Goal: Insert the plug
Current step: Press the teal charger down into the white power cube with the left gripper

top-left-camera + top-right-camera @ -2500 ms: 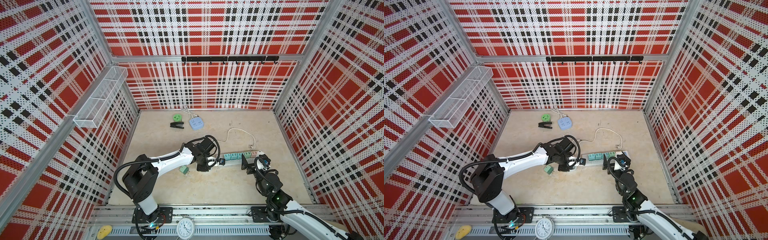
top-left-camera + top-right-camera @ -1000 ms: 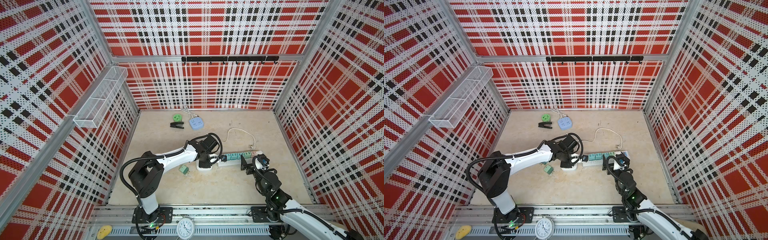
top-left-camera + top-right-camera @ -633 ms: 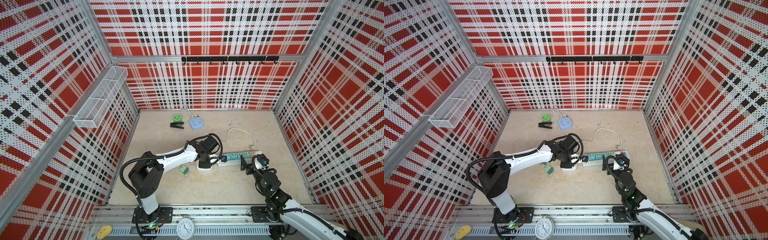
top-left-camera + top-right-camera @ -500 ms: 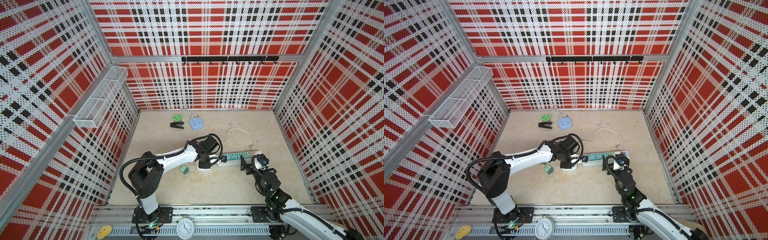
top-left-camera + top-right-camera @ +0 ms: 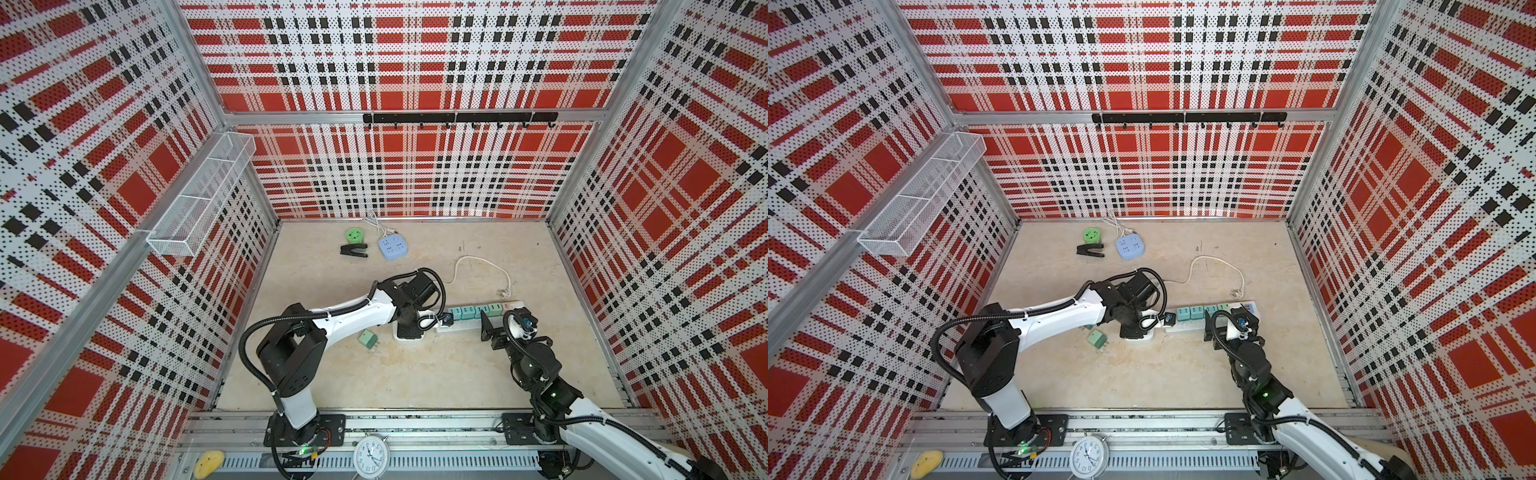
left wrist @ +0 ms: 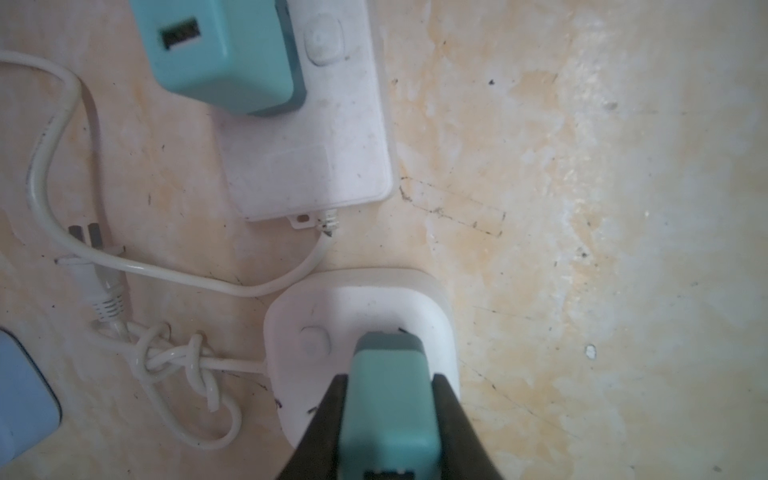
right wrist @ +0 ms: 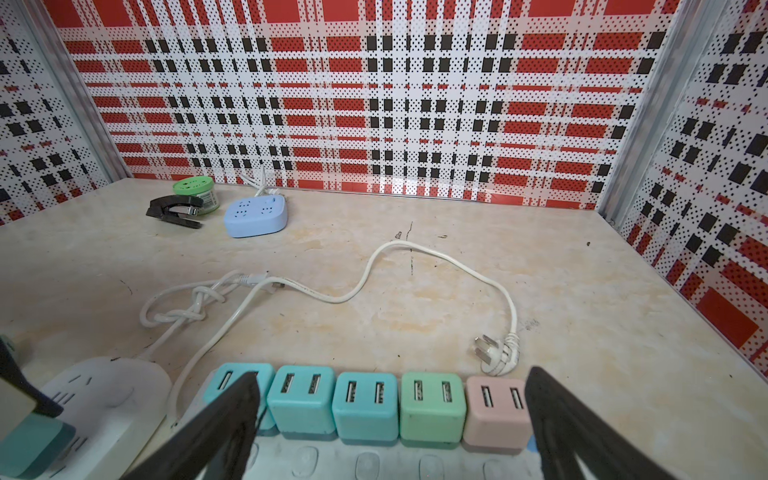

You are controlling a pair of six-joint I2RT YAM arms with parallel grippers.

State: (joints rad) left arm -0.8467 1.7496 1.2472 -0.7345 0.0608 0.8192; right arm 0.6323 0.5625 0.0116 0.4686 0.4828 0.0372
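Observation:
The robot's left gripper should release the teal plug on the white rounded socket's half (image 5: pixel 416 324) (image 6: pixel 390 364) that is nearest the white power strip.
My left gripper (image 6: pixel 388 378) is shut on a teal plug (image 6: pixel 388 411). The plug's dark base rests against the face of a white rounded socket (image 6: pixel 361 299); its prongs are hidden. In both top views this gripper (image 5: pixel 409 330) (image 5: pixel 1133 330) stands over the white socket (image 5: pixel 415 337). My right gripper (image 7: pixel 392 374) is open above a white power strip (image 7: pixel 374 461) that carries several plugged-in charger cubes (image 7: pixel 365 407), with nothing between its fingers. A loose green plug (image 5: pixel 368 338) (image 5: pixel 1097 338) lies on the floor left of the socket.
A blue socket block (image 5: pixel 392 248), a green tub (image 5: pixel 354 235) and a black stapler (image 5: pixel 354 250) sit near the back wall. A white cable ends in a loose wall plug (image 5: pixel 505 293) behind the strip. A wire basket (image 5: pixel 199 203) hangs on the left wall.
Over the last second the left arm has kept nearly the same pose over the white socket. Since then neither arm has visibly moved.

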